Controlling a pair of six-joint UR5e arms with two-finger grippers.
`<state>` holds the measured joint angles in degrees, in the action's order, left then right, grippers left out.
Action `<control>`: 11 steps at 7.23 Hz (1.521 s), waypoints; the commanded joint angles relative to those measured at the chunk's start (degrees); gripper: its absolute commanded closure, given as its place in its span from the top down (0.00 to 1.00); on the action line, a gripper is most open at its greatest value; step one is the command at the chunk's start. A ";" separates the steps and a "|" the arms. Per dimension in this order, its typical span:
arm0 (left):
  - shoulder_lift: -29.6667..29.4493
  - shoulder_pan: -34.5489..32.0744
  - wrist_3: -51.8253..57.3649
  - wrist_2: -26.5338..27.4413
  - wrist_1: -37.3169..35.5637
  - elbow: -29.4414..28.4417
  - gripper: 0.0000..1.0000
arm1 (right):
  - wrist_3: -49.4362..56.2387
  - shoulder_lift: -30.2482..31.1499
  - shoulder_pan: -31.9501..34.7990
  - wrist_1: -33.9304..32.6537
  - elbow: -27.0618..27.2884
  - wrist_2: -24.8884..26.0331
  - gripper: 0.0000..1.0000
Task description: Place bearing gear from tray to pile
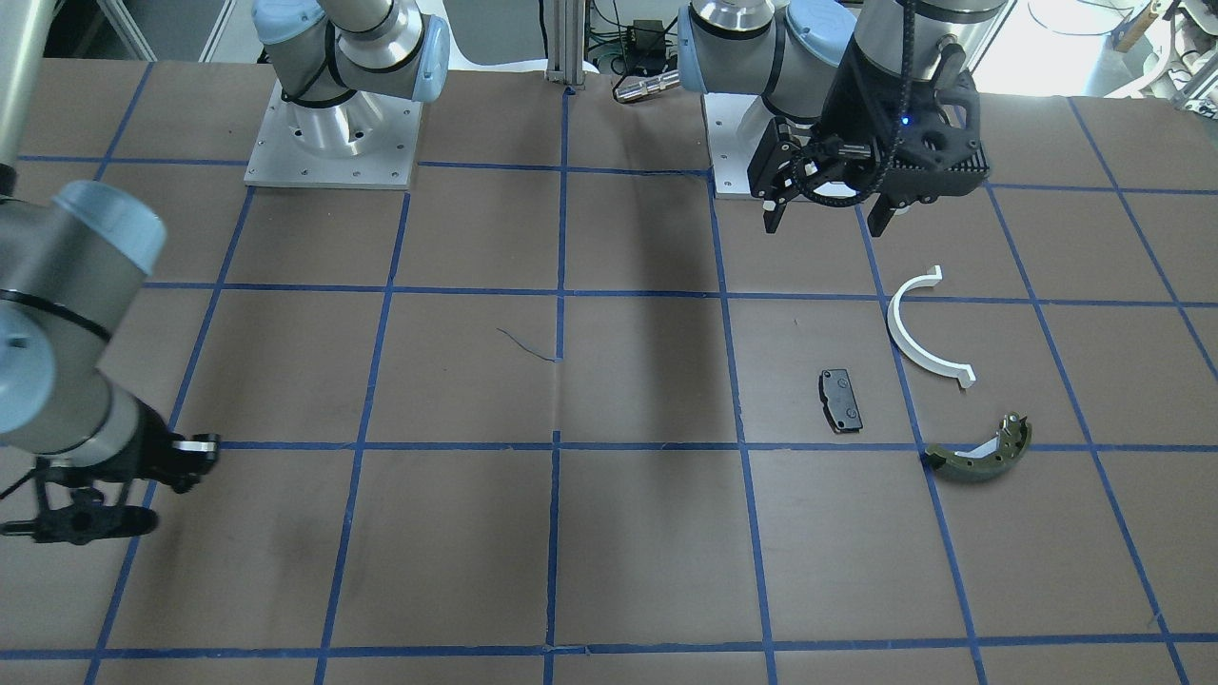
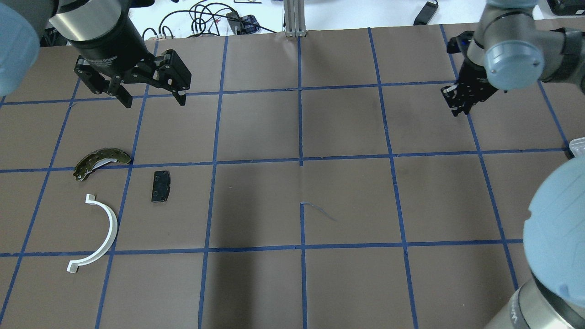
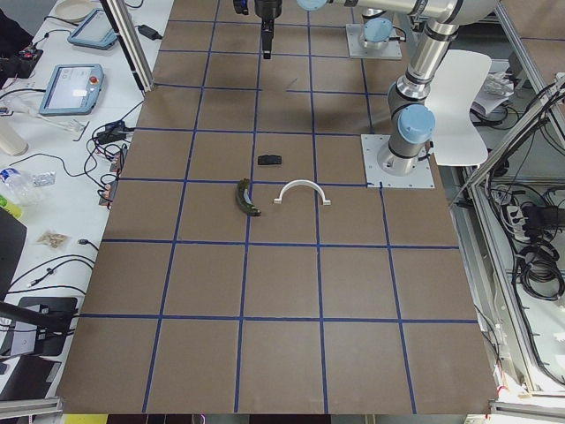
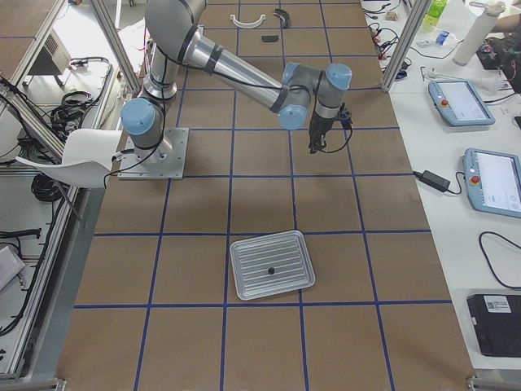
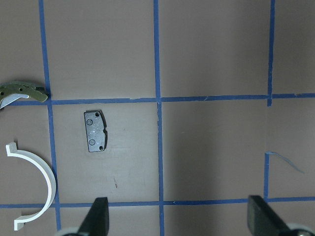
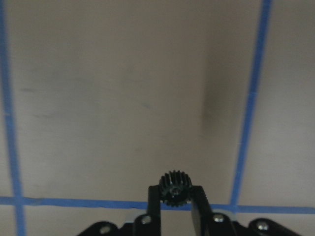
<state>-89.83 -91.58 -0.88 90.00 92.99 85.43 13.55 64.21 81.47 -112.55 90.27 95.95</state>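
Next, my right gripper lets go of the bearing gear at the blue tape crossing in the middle of the table point(image 1: 565, 440), on the crossing's side that faces the black brake pad.
My right gripper point(image 2: 458, 111) is shut on a small black bearing gear point(image 6: 174, 186), held between its fingertips above the bare brown table at the far right. The tray point(image 4: 244, 277) shows in the right exterior view, with one small dark part left in it. The pile lies on the left side: a white half-ring point(image 2: 107, 233), a black brake pad point(image 2: 160, 186) and an olive-green brake shoe point(image 2: 100, 161). My left gripper point(image 2: 151, 101) is open and empty, hovering just beyond the pile. Its wrist view shows the pad point(image 5: 95, 131), the half-ring point(image 5: 47, 177) and the shoe point(image 5: 22, 91).
The table is brown paper with a blue tape grid point(image 2: 300, 160). The left arm's base plate point(image 1: 761, 171) and the right arm's base plate point(image 1: 333, 143) stand at the robot's edge. Cables and tablets lie off the table's far edge.
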 commanded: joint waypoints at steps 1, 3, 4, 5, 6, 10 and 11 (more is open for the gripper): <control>0.00 0.00 0.00 0.00 0.00 0.00 1.00 | -17.88 -0.23 13.14 -0.47 -0.10 -2.26 0.00; 0.00 0.00 0.00 0.00 0.00 0.00 1.00 | -22.31 -0.41 19.23 -0.65 -0.01 -6.02 0.00; 0.00 0.00 0.00 0.00 0.00 0.00 1.00 | -23.12 -1.36 21.60 -0.56 -0.01 -6.47 0.00; 0.00 0.00 0.00 0.00 0.00 0.00 1.00 | -24.00 -2.59 25.02 -1.69 0.08 -7.35 0.00; 0.00 0.00 0.00 0.00 0.00 0.00 1.00 | -27.31 -4.08 27.66 -5.27 -0.01 -7.62 0.00; 0.00 0.09 0.00 0.00 0.00 0.00 1.00 | -31.30 -6.73 32.00 -6.98 0.17 -7.36 0.79; 0.00 0.09 0.00 0.00 0.00 0.00 1.00 | -31.39 -6.47 32.00 -6.98 0.17 -6.84 1.00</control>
<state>-89.83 -91.50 -0.88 90.00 92.99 85.43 -17.55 57.66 113.15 -119.55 90.41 88.67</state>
